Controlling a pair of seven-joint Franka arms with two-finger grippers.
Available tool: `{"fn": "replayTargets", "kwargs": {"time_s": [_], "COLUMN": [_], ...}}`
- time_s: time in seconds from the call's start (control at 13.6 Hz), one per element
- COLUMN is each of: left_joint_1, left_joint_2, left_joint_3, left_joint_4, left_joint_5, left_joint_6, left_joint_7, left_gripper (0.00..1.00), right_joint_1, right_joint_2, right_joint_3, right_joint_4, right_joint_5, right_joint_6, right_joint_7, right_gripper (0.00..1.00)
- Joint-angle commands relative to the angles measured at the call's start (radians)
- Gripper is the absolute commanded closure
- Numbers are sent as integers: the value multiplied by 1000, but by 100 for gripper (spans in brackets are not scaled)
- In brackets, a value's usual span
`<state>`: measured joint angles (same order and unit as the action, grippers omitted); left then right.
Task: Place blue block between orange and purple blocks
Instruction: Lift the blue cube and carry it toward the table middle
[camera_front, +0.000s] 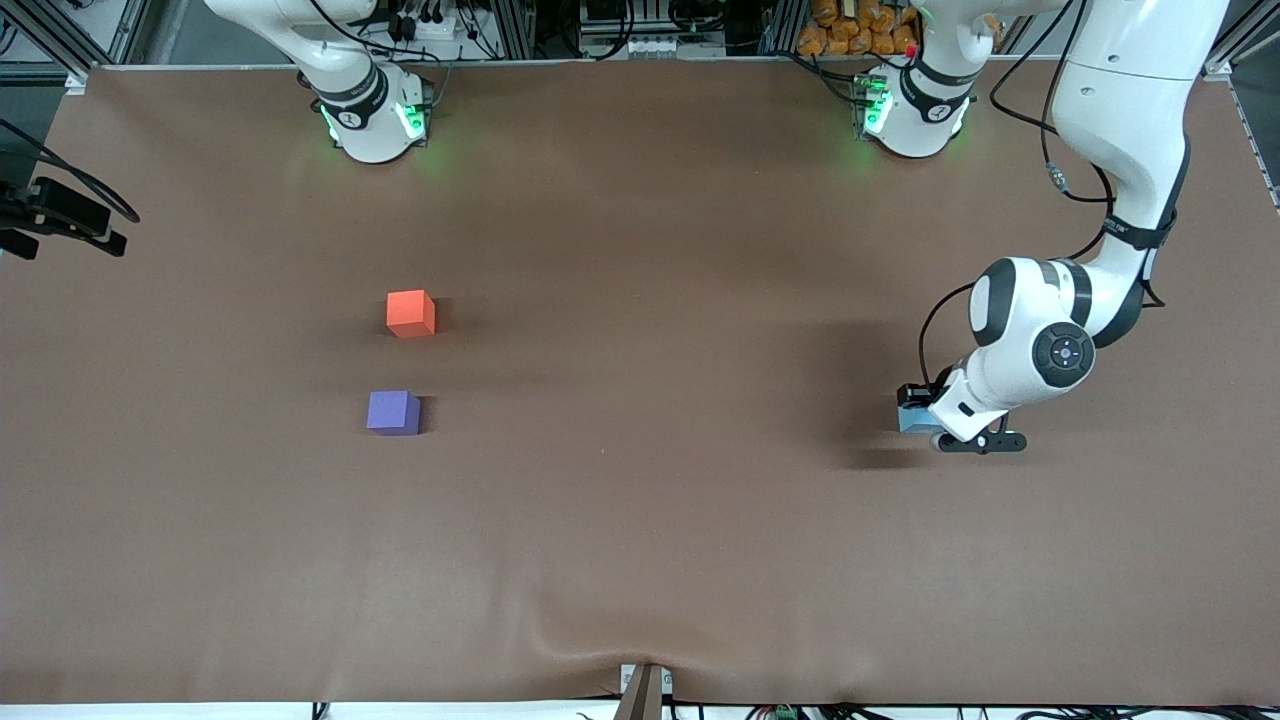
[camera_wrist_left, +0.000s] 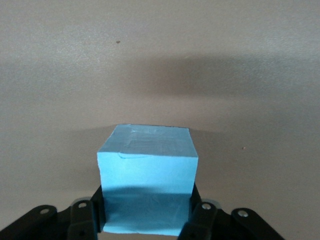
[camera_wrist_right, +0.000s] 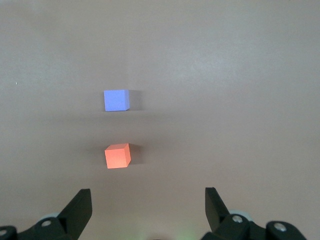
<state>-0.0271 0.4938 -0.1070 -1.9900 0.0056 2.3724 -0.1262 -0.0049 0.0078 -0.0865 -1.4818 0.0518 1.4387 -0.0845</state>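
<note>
I need to let go of the blue block with my left gripper on the bare table (camera_front: 552, 360), at a spot short of the orange and purple blocks.
The blue block (camera_front: 911, 421) sits at the left arm's end of the table. My left gripper (camera_front: 922, 408) is down around it. In the left wrist view the blue block (camera_wrist_left: 146, 175) fills the gap of the left gripper (camera_wrist_left: 147, 212), and both black fingers press against its sides. The orange block (camera_front: 411, 313) and the purple block (camera_front: 392, 412) stand toward the right arm's end, the purple one nearer the front camera, with a gap between them. My right gripper (camera_wrist_right: 147, 207) is open and empty, high over the table. Its view shows the orange block (camera_wrist_right: 118, 155) and the purple block (camera_wrist_right: 116, 100).
The brown table cover (camera_front: 640, 520) is bare around the blocks. The two arm bases (camera_front: 375, 115) stand along the edge farthest from the front camera. My black right gripper (camera_front: 60, 215) sticks in at the right arm's end.
</note>
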Motion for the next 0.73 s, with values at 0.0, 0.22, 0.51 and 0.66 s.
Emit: {"fn": "replayTargets", "kwargs": {"time_s": [0.0, 0.22, 0.51, 0.66], "left_joint_1": [1, -2, -139, -262], "left_joint_2": [-15, -20, -6, 35], "left_joint_3": [-37, -112, -188, -185], "left_joint_4": [0, 22, 126, 238], "left_joint_5": [-23, -21, -21, -19], "left_joint_6": [2, -1, -36, -108], "left_joint_7": [-3, -3, -113, -223], "left_gripper": [100, 100, 100, 100], "right_joint_1": [0, 0, 0, 0], "right_joint_2": [1, 1, 1, 1], "right_joint_3": [1, 1, 1, 1], "right_joint_4": [6, 6, 6, 6], "right_joint_5": [11, 11, 11, 11], "right_joint_6": [-9, -9, -9, -9], "right_joint_7": [2, 2, 2, 2], "right_gripper": [0, 0, 0, 0]}}
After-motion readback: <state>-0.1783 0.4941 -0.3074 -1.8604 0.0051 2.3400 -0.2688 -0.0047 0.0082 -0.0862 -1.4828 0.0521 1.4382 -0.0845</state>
